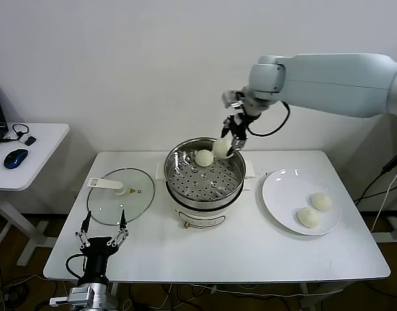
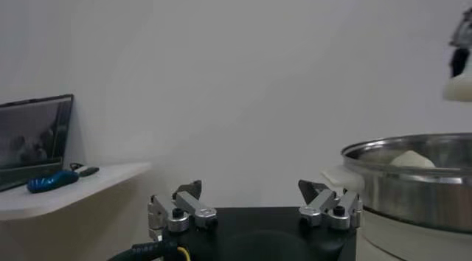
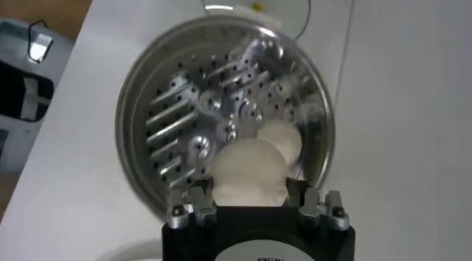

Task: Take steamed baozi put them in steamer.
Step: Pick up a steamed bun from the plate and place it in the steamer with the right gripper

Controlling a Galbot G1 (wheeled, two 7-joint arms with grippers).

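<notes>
My right gripper needs to put the baozi down on the steamer's perforated tray (image 1: 184,174) (image 3: 239,72), near the rim that faces the glass lid.
The steamer (image 1: 204,194) stands mid-table, a shiny steel pot with a perforated tray on a white base. One baozi (image 1: 204,157) lies inside at its back. My right gripper (image 1: 226,148) is shut on a second baozi (image 1: 221,147) and holds it just above the pot's back right rim; the right wrist view shows that baozi (image 3: 248,172) between the fingers above the tray, with the lying one (image 3: 281,139) beyond. Two more baozi (image 1: 322,201) (image 1: 307,217) sit on the white plate (image 1: 282,188) at the right. My left gripper (image 1: 103,228) is open and empty at the table's front left.
The glass lid (image 1: 120,195) with its white handle lies flat left of the steamer. A white side table (image 1: 30,155) with a blue mouse (image 1: 15,157) stands at the far left. The steamer's rim (image 2: 413,148) shows in the left wrist view.
</notes>
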